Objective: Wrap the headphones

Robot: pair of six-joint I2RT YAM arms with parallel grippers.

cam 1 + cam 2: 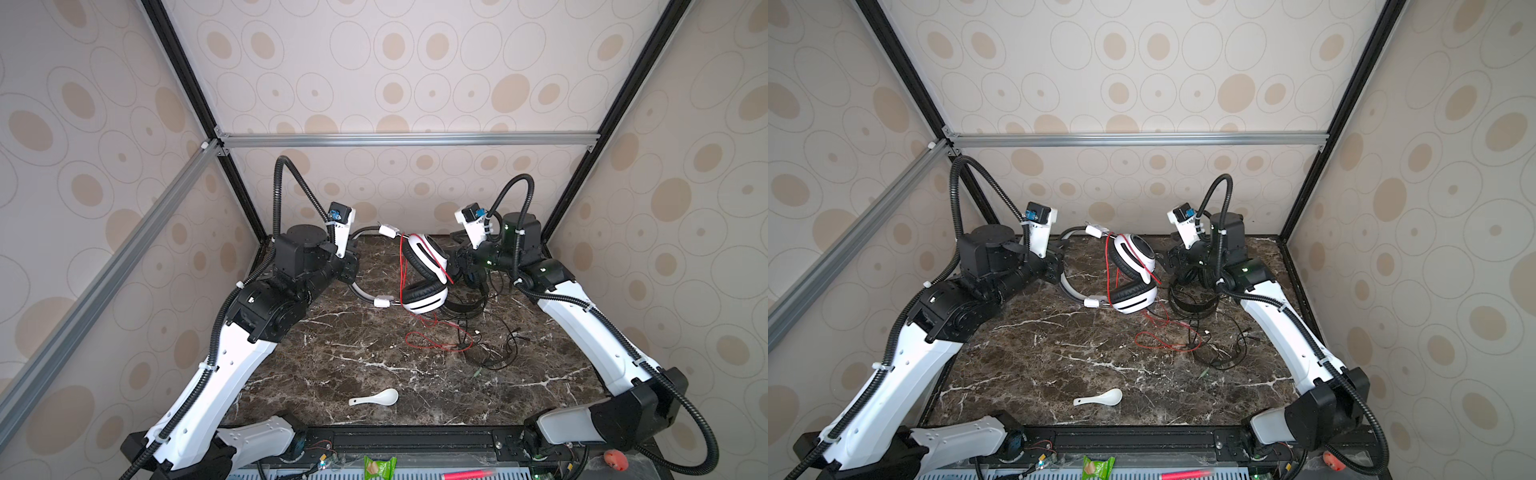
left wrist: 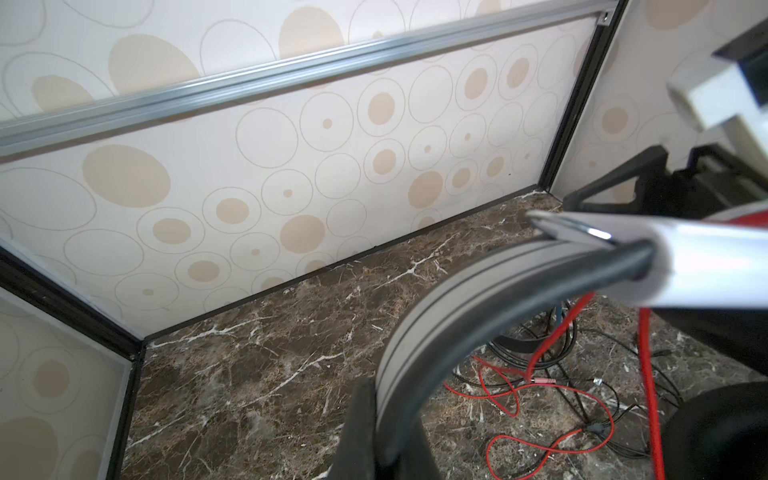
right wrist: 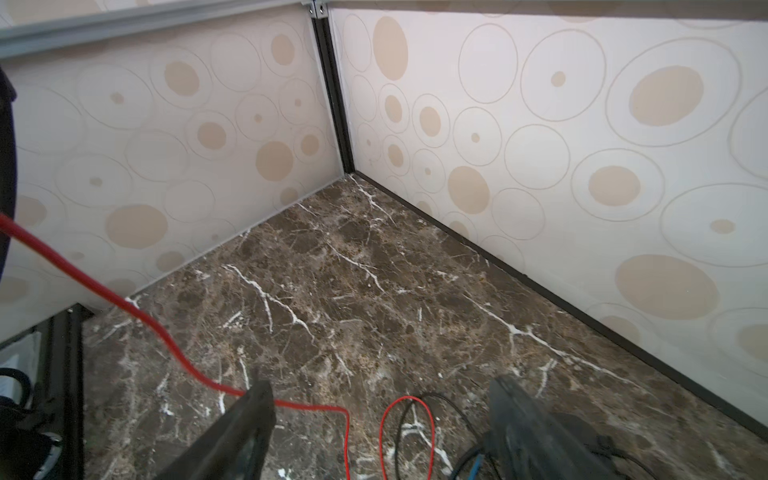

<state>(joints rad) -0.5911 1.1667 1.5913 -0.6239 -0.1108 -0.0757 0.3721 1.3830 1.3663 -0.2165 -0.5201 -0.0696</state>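
I need to close my right gripper on the red cord's hanging part [image 1: 414, 315], between the lower cup of the white headphones and the cord's loop on the marble table.
The white headphones [image 1: 424, 274] hang off the marble table at the back, their cups stacked one above the other. My left gripper [image 1: 352, 266] is shut on their grey band [image 2: 419, 328]; in the left wrist view the left gripper [image 2: 386, 403] clamps it on both sides. The red cord [image 1: 436, 341] drapes over the cups and trails onto the table. The black headphones [image 1: 467, 301] lie just right of the white pair, under my right gripper [image 1: 463, 259]. In the right wrist view the right gripper [image 3: 382, 397] stands open with the red cord [image 3: 166, 336] running loose between its fingers.
A tangle of black cord [image 1: 494, 351] spreads over the marble table [image 1: 332, 353] right of centre. A white spoon [image 1: 376, 398] lies near the front. The back wall stands behind both grippers, and the right corner post [image 3: 336, 104] stands to their right.
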